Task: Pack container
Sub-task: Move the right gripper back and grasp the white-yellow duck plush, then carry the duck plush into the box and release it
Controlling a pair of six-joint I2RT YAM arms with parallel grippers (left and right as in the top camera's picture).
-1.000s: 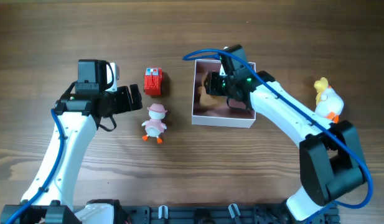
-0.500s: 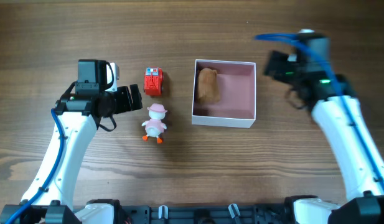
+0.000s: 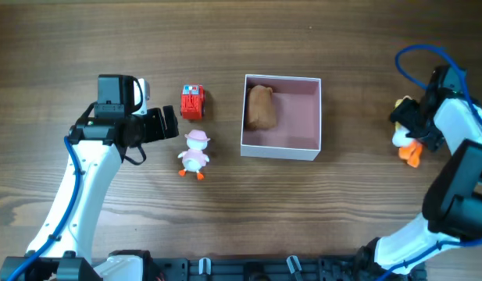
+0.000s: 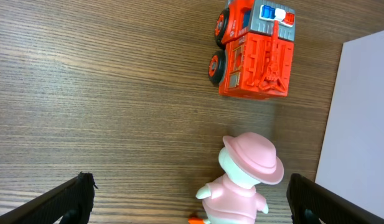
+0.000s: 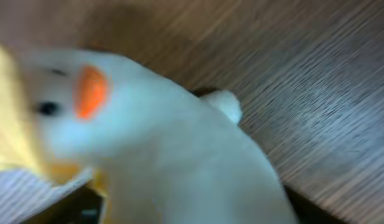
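Observation:
I need to close my left gripper on the head (image 3: 196, 144) (image 4: 233, 169) of the pink-hatted duck, with the duck's hat between the fingers.
The container (image 3: 281, 148), a white square box with a pink inside, sits mid-table with a brown toy (image 3: 261, 107) lying along its left wall. Its white wall shows in the left wrist view (image 4: 360, 112). My left gripper (image 3: 169, 125) is open and empty, just left of a pink-hatted duck (image 3: 195, 153) (image 4: 248, 177) and a red toy truck (image 3: 192, 101) (image 4: 254, 56). My right gripper (image 3: 410, 125) is at the far right, open around a white duck with a yellow hat (image 3: 402, 139), which fills the blurred right wrist view (image 5: 179, 149).
The red truck and pink duck stand close to the container's left wall on the wooden table. The white duck is near the table's right edge, well away from the container.
My right gripper left the brown toy in the container, lifted out and swung right to the white duck. The left arm and its toys have not moved.

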